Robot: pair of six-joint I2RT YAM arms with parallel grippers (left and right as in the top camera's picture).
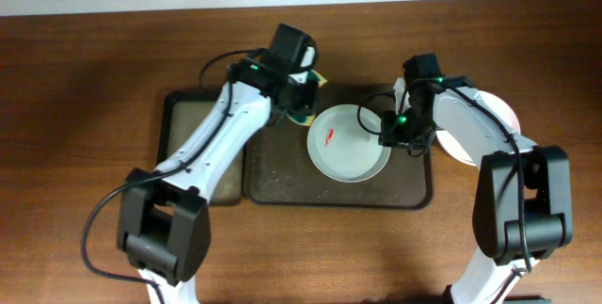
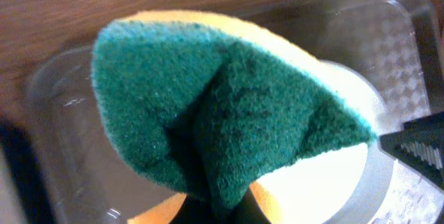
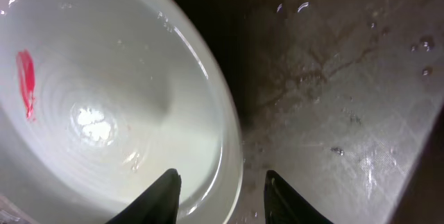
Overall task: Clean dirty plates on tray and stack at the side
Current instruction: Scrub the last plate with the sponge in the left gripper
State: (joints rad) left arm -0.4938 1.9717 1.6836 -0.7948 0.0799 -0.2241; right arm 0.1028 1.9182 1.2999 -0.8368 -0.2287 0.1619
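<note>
Next, I need to wipe the red mark off the plate, and only then will I release the green and yellow sponge with my left gripper in the middle of the smaller, narrower tray (image 1: 199, 141).
One dirty plate (image 1: 350, 149), white with a small red smear (image 1: 329, 136), lies on the large dark brown tray (image 1: 282, 184). My left gripper (image 1: 303, 106) is shut on a green and yellow sponge (image 2: 222, 106), held just off the plate's upper left edge; the plate (image 2: 333, 175) shows under the sponge. My right gripper (image 1: 399, 136) is open at the plate's right rim. In the right wrist view its fingers (image 3: 222, 189) straddle the rim of the plate (image 3: 104, 113), one over the plate, one over the tray (image 3: 347, 113). Another white plate (image 1: 499, 111) lies off the tray at the right, partly hidden by the right arm.
A smaller, narrower dark tray (image 1: 179, 120) lies left of the large one, under the left arm. The large tray's floor looks wet and smeared (image 3: 333, 148). Brown wooden tabletop (image 1: 94, 78) lies all round.
</note>
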